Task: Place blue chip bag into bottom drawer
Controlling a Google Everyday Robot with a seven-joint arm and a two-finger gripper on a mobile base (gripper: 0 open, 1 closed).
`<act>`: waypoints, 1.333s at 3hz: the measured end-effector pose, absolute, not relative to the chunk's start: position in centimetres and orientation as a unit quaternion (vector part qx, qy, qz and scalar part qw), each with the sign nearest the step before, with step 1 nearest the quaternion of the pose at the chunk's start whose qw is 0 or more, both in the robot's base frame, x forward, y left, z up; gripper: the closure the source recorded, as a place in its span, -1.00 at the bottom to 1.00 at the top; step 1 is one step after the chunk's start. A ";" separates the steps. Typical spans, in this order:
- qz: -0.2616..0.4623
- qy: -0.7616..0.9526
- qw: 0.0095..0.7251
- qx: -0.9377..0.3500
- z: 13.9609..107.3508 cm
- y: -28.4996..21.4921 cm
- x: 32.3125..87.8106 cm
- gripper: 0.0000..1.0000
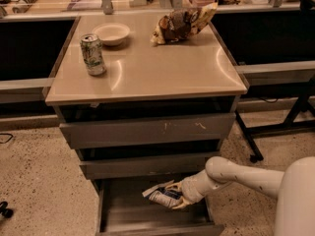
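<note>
My gripper has the blue chip bag. It will let go of the bag on the middle of the bottom drawer's grey bottom (160, 206).
The bottom drawer (129, 217) is pulled open under the cabinet, its grey inside showing. The blue chip bag (161, 196), dark blue with white patches, is inside the drawer's opening, just above its floor. My gripper (173, 197) reaches in from the right on a white arm and is shut on the bag's right end.
On the beige cabinet top (162, 73) stand a green soda can (92, 54), a small white bowl (111, 33) and a brown-and-yellow snack bag (180, 22). Two shallower grey drawers (147, 130) sit above the open one. A black table leg (248, 136) stands to the right.
</note>
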State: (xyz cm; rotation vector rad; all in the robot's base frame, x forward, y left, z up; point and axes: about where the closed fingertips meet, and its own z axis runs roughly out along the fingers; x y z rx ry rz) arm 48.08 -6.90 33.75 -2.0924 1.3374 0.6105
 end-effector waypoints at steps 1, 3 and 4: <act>0.212 0.496 0.286 -0.792 30.6 -7.0 48.2 1.00; 0.202 0.490 0.277 -0.801 17.4 -5.7 50.1 1.00; 0.198 0.499 0.281 -0.796 16.1 -5.9 50.7 0.62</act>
